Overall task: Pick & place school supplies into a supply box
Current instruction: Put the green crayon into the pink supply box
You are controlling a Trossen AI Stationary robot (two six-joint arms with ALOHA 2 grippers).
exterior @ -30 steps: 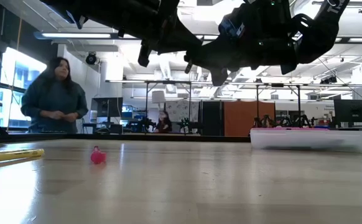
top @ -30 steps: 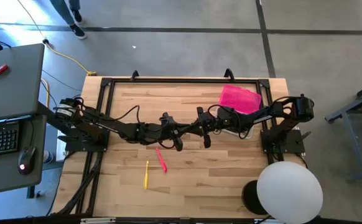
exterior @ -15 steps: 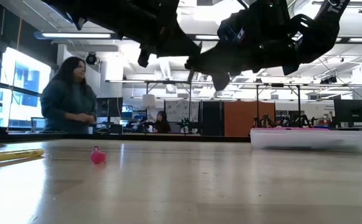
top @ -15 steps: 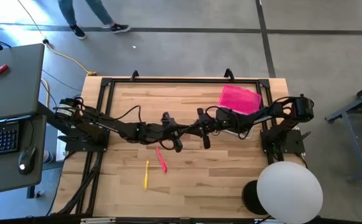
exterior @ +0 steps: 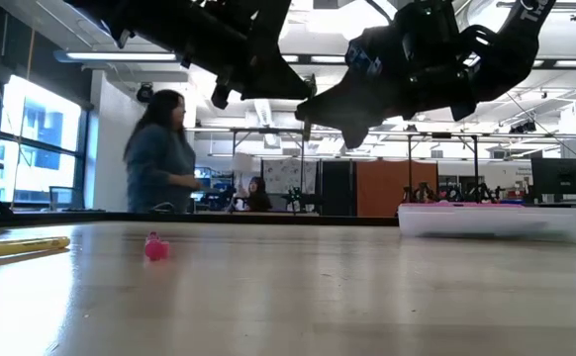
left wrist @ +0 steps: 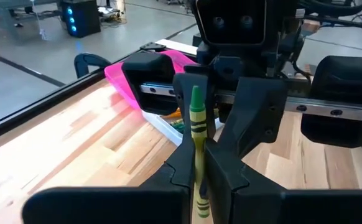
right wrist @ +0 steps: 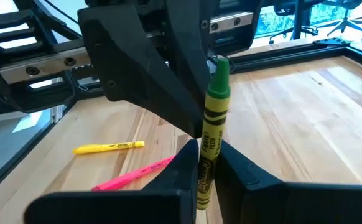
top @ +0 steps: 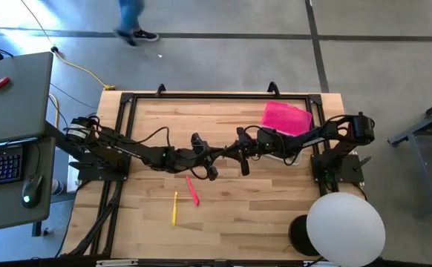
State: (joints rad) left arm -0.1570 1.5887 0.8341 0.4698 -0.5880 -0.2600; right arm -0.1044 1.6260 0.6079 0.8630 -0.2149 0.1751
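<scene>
My right gripper will let go of the green crayon inside the supply box [top: 274, 150], just in front of the box's pink lid.
A green crayon with a yellow-green label [left wrist: 197, 124] [right wrist: 213, 118] is held upright in the air above the table's middle, between my two grippers. My left gripper [top: 214, 157] [left wrist: 199, 186] comes from the left and is shut on one end. My right gripper [top: 236, 154] [right wrist: 203, 180] faces it from the right and is shut on the other end. The supply box [top: 290, 157] [exterior: 491, 220] stands on the table by the right arm. Its pink lid [top: 286, 117] [left wrist: 131, 78] lies behind it. A yellow pen [top: 174, 208] [right wrist: 109, 147] and a pink pen [top: 193, 190] [right wrist: 134, 174] lie flat near the front. My left gripper pinches the crayon's blunt end [left wrist: 199, 177] between its two fingers, coming level from the table's left. The crayon stands upright across the fingers, lifted clear of the table. My right gripper pinches the crayon's other end [right wrist: 204, 174] between its two fingers, coming level from the table's right. The crayon stands across the fingers and reaches the left gripper's fingers [right wrist: 181, 106].
The box holds several supplies [left wrist: 176, 124]. A black frame [top: 216, 95] rims the table. A desk with a keyboard [top: 1, 163] stands to the left and a white lamp globe [top: 344, 226] at the near right. A person [exterior: 164, 153] walks behind the table.
The two grippers have drawn slightly closer together above the table's middle. The left one has risen and tipped a little. The pens and the box have stayed put. The person behind the table has walked to the right.
</scene>
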